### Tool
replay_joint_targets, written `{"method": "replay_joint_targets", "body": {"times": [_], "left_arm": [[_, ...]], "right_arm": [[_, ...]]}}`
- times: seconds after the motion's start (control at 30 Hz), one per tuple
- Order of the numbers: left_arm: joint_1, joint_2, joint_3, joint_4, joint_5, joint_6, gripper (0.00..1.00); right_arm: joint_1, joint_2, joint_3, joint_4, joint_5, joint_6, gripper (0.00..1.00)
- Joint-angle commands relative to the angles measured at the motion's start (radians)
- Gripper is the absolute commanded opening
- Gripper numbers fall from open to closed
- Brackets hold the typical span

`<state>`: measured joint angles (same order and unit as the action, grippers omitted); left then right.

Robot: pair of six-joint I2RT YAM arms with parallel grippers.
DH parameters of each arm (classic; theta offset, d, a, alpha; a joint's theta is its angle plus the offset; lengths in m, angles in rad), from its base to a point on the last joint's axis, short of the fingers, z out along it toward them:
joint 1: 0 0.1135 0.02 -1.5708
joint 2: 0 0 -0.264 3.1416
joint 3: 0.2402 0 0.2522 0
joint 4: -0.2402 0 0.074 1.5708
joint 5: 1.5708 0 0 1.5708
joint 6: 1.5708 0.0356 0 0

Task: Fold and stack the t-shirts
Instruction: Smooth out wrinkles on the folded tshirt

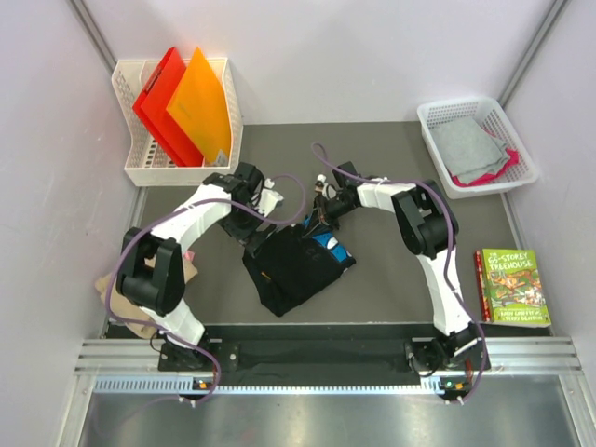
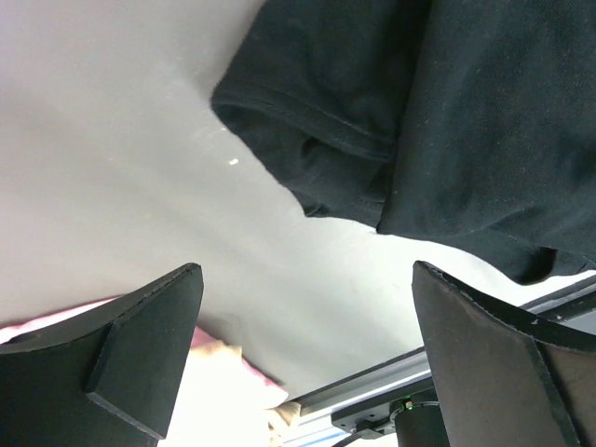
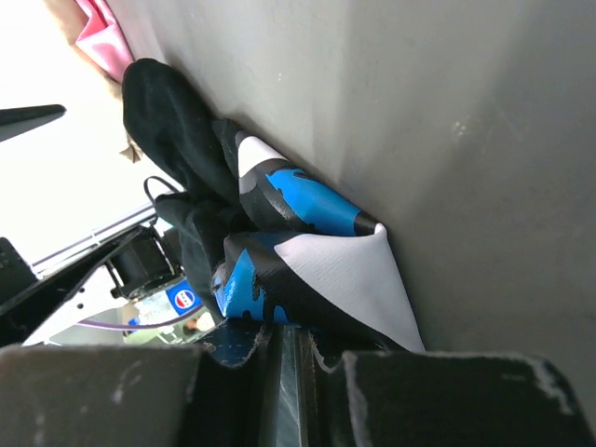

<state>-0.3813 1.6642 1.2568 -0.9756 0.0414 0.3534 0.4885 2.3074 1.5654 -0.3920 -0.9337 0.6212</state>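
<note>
My left gripper is going to close on the left side [image 1: 281, 264] of the black t-shirt, away from the shirt's blue and white print.
A black t-shirt [image 1: 296, 270] lies crumpled at mid-table, its blue and white print [image 1: 331, 248] bunched at the right edge. My right gripper [image 1: 321, 222] is at that edge; in the right wrist view its jaws [image 3: 293, 349] stand almost together, pinching the printed fold [image 3: 317, 270]. The left gripper [image 1: 253, 222] hovers over the shirt's upper left corner, open and holding nothing. Seen from the left wrist, its fingers [image 2: 140, 345] are spread wide above bare table, the black cloth [image 2: 419, 121] just beyond them. Tan and pink cloth [image 1: 114, 287] lies at the table's left edge.
A white rack [image 1: 135, 158] holds red and orange folders [image 1: 182, 107] at the back left. A white basket [image 1: 526, 154] with grey and pink cloth [image 1: 470, 149] stands at the back right. A picture book [image 1: 510, 286] lies at the right edge. A metal rail [image 1: 326, 358] runs along the near edge.
</note>
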Motion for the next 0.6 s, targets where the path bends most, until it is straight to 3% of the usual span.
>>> {"method": "replay_joint_targets", "body": {"times": [0.0,0.13,0.3,0.57], "left_arm": [[0.005,-0.057,0.062,-0.020,-0.021,0.007,0.99],[0.004,-0.075,0.085,-0.047,-0.023,0.001,0.99],[0.004,-0.104,0.113,-0.075,-0.026,0.001,0.99],[0.005,-0.135,0.127,-0.097,-0.064,-0.001,0.99]], "right_arm": [[0.018,-0.052,0.038,-0.018,0.032,-0.041,0.10],[0.013,-0.158,0.105,-0.022,0.023,-0.012,0.16],[0.005,-0.287,0.075,-0.047,0.018,-0.011,0.24],[0.007,-0.408,-0.304,0.024,0.030,-0.041,0.23]]}}
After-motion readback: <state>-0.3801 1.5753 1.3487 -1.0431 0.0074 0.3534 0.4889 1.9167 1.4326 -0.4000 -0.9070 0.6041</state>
